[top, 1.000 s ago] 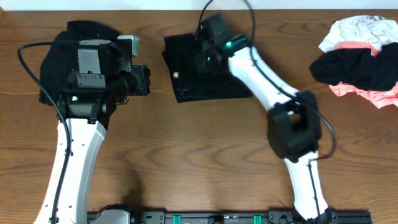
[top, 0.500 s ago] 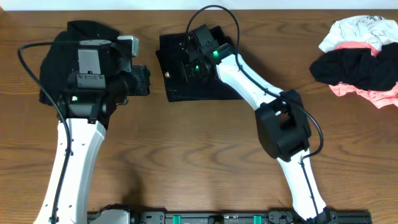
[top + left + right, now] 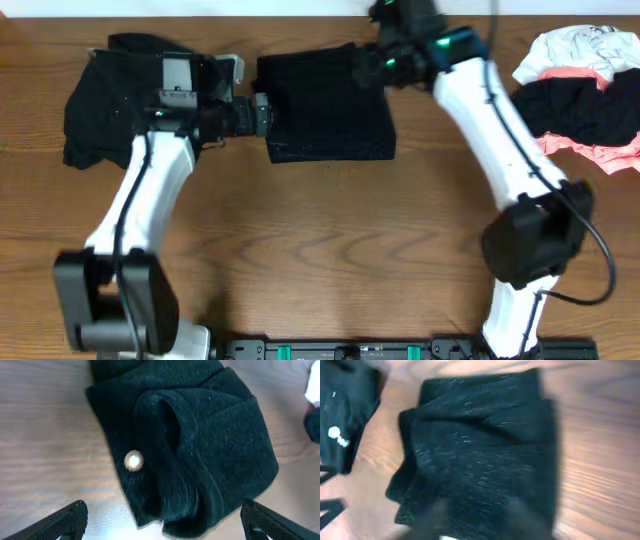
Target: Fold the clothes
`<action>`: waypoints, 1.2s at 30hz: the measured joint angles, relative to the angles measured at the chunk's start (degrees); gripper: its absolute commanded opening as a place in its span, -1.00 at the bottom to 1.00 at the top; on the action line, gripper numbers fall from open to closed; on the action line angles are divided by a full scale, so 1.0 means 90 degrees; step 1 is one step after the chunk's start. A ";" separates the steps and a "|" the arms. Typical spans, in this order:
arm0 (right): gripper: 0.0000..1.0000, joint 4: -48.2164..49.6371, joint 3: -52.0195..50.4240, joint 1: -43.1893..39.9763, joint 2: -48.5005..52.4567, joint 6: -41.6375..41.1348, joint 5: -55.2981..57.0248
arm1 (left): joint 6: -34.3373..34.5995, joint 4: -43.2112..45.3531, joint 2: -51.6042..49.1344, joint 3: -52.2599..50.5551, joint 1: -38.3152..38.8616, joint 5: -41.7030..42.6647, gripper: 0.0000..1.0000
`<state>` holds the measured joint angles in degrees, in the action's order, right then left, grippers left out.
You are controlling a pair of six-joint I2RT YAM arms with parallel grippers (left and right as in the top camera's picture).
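My left gripper needs to grab the middle of the folded black garment's side edge [image 3: 265, 106] [image 3: 187, 519] that faces the pile of black clothing.
A folded black garment [image 3: 325, 108] lies flat at the back middle of the table. In the left wrist view the garment [image 3: 200, 445] shows a pale button [image 3: 132, 461] and thick rolled folds. My left gripper [image 3: 264, 116] is at its left edge, open wide [image 3: 162, 529], with the cloth's near edge between the fingertips [image 3: 67, 519] and untouched. My right gripper [image 3: 368, 62] hovers over the garment's far right corner. In the blurred right wrist view its fingers [image 3: 436, 519] stand apart above the cloth [image 3: 480, 455], holding nothing.
A heap of black clothing [image 3: 100, 95] sits at the far left behind my left arm. At the far right lies a pile of white, pink and black clothes [image 3: 580, 85]. Bare wooden table [image 3: 320, 250] fills the front half.
My left arm swung right to the garment's left edge and opened. My right gripper let go of the cloth, pulled back to the far right corner and opened. The garment now lies flat.
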<state>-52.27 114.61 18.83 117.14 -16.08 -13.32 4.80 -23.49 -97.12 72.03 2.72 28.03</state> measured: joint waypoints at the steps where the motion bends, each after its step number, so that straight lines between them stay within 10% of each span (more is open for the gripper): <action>1: -0.97 -0.0068 0.0005 -0.0085 -0.0012 0.0000 0.0015 | 0.0029 0.0199 -0.0189 -0.0005 -0.0036 0.0187 0.96; 9: -0.97 -0.0345 0.0002 -0.0316 0.0248 0.0000 0.0403 | 0.0578 0.1617 -0.1574 -0.0010 -0.0418 0.1770 0.96; 36: -0.97 0.0032 0.0000 -0.0549 0.1923 -0.0435 0.1197 | 0.0925 0.1994 -0.2465 -0.0012 -0.0641 0.2487 0.96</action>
<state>-51.99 114.61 13.89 134.45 -19.99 -2.55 13.13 -5.54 -119.31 71.92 -3.05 50.41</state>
